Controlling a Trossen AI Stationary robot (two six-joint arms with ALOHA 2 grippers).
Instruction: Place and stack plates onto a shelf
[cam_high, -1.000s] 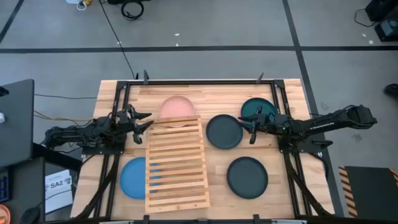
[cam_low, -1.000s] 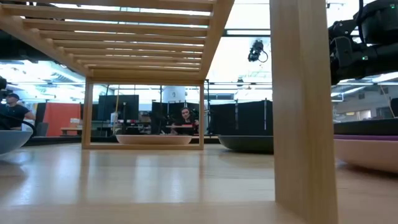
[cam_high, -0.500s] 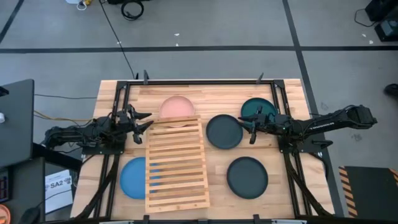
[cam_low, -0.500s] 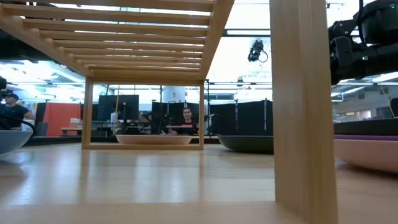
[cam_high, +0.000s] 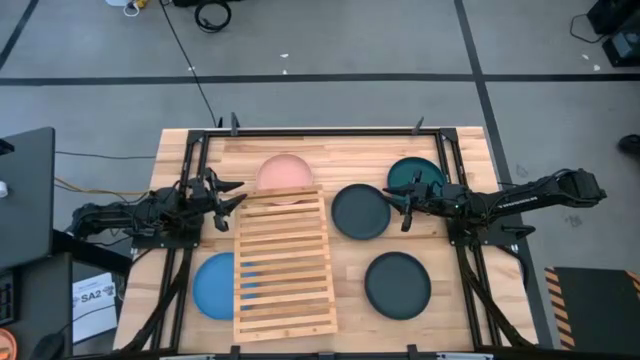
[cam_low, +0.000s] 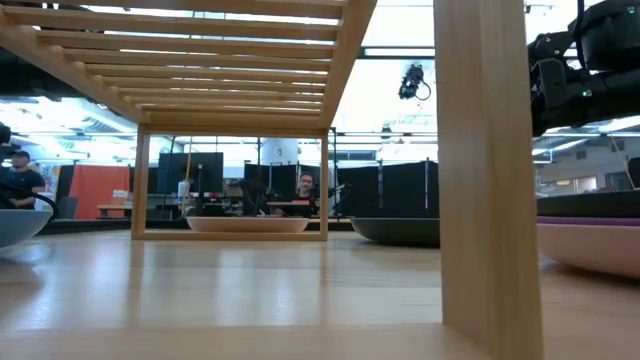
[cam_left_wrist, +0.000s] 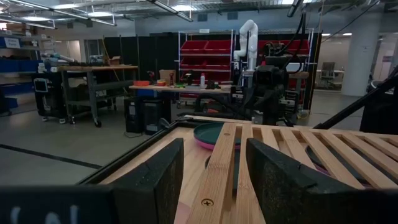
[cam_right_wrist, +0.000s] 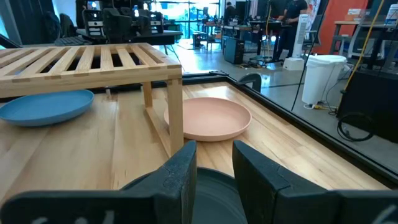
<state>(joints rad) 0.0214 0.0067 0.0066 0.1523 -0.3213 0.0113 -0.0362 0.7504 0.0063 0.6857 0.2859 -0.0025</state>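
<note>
Next, I close my right gripper on the teal plate's near-side rim (cam_high: 400, 210), beside the dark grey plate.
The slatted wooden shelf (cam_high: 285, 265) stands on its legs mid-table. A salmon plate (cam_high: 285, 172) lies at its far end and a blue plate (cam_high: 212, 285) at its left side, both partly under it. A dark grey plate (cam_high: 360, 211), a teal plate (cam_high: 415, 177) lying on a magenta one (cam_left_wrist: 208, 144), and another dark plate (cam_high: 397, 284) rest on the table's right half. My left gripper (cam_high: 228, 197) hovers open beside the shelf's far left corner. My right gripper (cam_high: 405, 206) hovers open over the dark grey plate's right rim (cam_right_wrist: 211, 186).
The low view looks under the shelf past one near leg (cam_low: 487, 170). In it the near right dark plate lies on a purple and a pink one (cam_low: 590, 245). A black frame rail (cam_high: 320, 131) runs along the table's far edge. People sit in the room beyond.
</note>
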